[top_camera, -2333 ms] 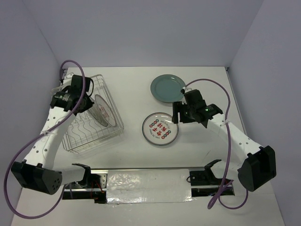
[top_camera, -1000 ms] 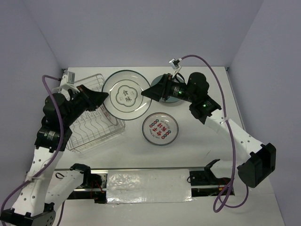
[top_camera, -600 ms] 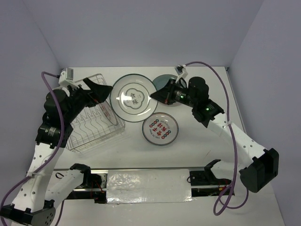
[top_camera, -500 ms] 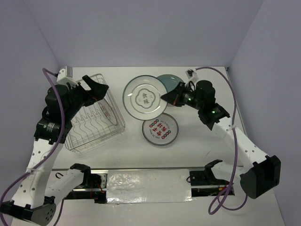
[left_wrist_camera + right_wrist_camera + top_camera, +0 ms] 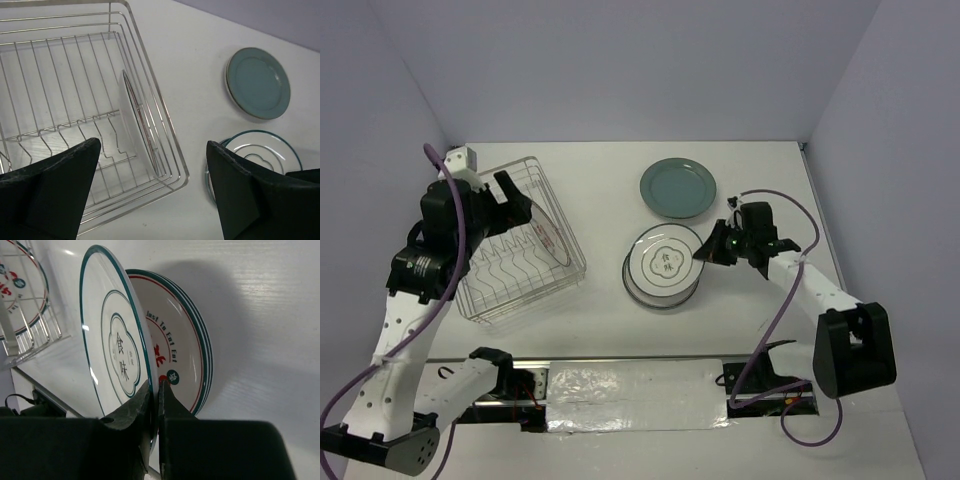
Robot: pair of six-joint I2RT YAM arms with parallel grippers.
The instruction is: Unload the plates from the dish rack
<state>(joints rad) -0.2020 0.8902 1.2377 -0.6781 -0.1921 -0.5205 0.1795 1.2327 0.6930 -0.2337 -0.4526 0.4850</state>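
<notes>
My left gripper is to go down next and close on the top edge [image 5: 536, 229] [image 5: 135, 112] of the standing plate in the dish rack.
My right gripper [image 5: 159, 390] is shut on the near rim of a white plate with a teal rim [image 5: 117, 350]. It holds that plate tilted just over a red-marked plate [image 5: 177, 350] lying on the table. From above, the held plate [image 5: 663, 262] covers most of the red-marked plate [image 5: 650, 299], with the right gripper [image 5: 704, 254] at its right edge. One plate [image 5: 552, 236] stands on edge in the dish rack [image 5: 490, 290]. My left gripper [image 5: 516, 200] hovers open above the rack with nothing in it. The standing plate [image 5: 137, 125] shows between its fingers.
A grey-teal plate [image 5: 677, 187] lies flat at the back, beyond the stacked plates, and also shows as the grey-teal plate [image 5: 257, 82] in the left wrist view. The rack's wire rim [image 5: 165, 115] stands between the left gripper and the plates. The purple cable [image 5: 790, 290] loops beside the right arm.
The left gripper let go of the white plate, opened and drew back over the rack. The right gripper shut on that plate and carried it right and down over the red-marked plate.
</notes>
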